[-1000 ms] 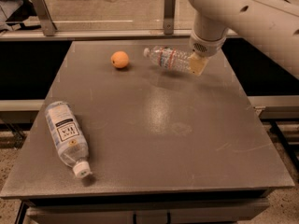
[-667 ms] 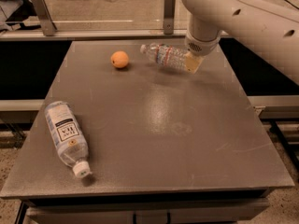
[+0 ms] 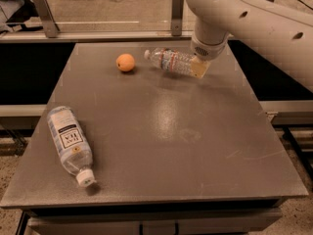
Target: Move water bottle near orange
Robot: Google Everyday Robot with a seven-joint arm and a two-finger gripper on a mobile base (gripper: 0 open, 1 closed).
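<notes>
My gripper is going to set the water bottle down and let go of it on the grey table (image 3: 168,66) close beside the orange, with the bottle's cap almost touching the orange.
The water bottle (image 3: 171,61), slim and clear with a red-and-teal label band and white cap, is held sideways just above the far part of the grey table (image 3: 161,131), cap pointing left. My gripper (image 3: 199,67) is shut on its base end, coming down from the white arm at the upper right. The orange (image 3: 125,62) sits on the table a short way left of the bottle's cap, apart from it.
A fatter clear bottle with a white black-lettered label (image 3: 69,144) lies on its side near the table's front left corner. A metal rail with posts (image 3: 177,6) runs behind the table's far edge.
My gripper has carried the water bottle a little to the left, so its cap is closer to the orange. The orange and the fat bottle have not moved.
</notes>
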